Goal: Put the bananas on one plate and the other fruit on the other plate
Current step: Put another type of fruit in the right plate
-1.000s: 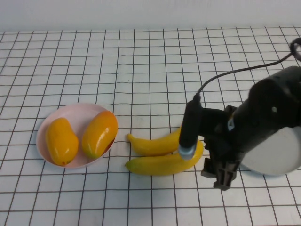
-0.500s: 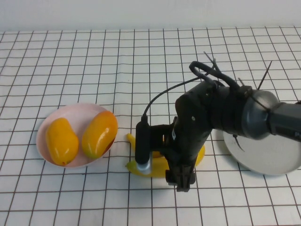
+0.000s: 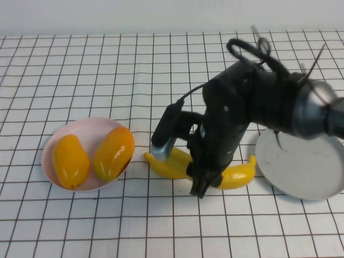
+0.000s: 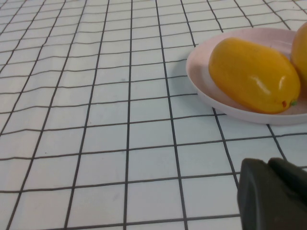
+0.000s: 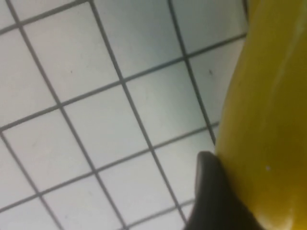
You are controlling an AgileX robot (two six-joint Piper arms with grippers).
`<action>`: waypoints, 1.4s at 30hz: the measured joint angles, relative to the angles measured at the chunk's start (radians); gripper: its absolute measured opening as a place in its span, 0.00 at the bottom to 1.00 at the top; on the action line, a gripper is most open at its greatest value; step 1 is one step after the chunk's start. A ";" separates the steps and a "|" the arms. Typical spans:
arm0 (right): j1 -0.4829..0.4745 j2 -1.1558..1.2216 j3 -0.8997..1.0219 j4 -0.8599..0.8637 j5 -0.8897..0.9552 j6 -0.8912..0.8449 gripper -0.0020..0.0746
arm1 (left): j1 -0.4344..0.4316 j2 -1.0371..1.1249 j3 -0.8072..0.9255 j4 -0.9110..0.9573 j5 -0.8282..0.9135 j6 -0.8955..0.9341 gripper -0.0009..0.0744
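Note:
Next, my right gripper lets go of the banana on the grey plate (image 3: 314,156), at a spot just past that plate's middle from the pink plate.
Two orange-yellow oval fruits (image 3: 70,160) (image 3: 114,152) lie on the pale pink plate (image 3: 86,128) at the left. One of them (image 4: 253,74) and the pink plate (image 4: 204,57) also show in the left wrist view. One banana lies mid-table, beside the pink plate; the other (image 3: 237,175) is held in my right gripper, nearer the grey plate (image 3: 303,166). My right gripper (image 3: 201,187) holds the nearer banana (image 5: 268,120) between its fingers, lifting it. My left gripper (image 4: 268,167) is shut and empty, low over the table near the pink plate, outside the high view.
The table is a white cloth with a black grid (image 3: 107,70). The right arm's black body and cable (image 3: 242,102) cover the middle of both bananas. A pale wall runs along the table's far edge.
The right arm has swung back over the bananas. The front banana has been picked up, carried right toward the grey plate and turned, one tip now raised near the plate's rim.

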 joint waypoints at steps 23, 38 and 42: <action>-0.581 -0.303 0.327 -0.027 -0.042 0.272 0.45 | 0.000 0.000 0.000 0.000 0.000 0.000 0.01; -0.581 -0.103 0.315 0.058 -0.270 0.264 0.65 | 0.000 0.000 0.000 0.000 0.000 0.000 0.01; -0.581 -0.097 0.258 0.081 -0.233 0.264 0.66 | 0.000 0.000 0.000 0.000 0.000 0.000 0.01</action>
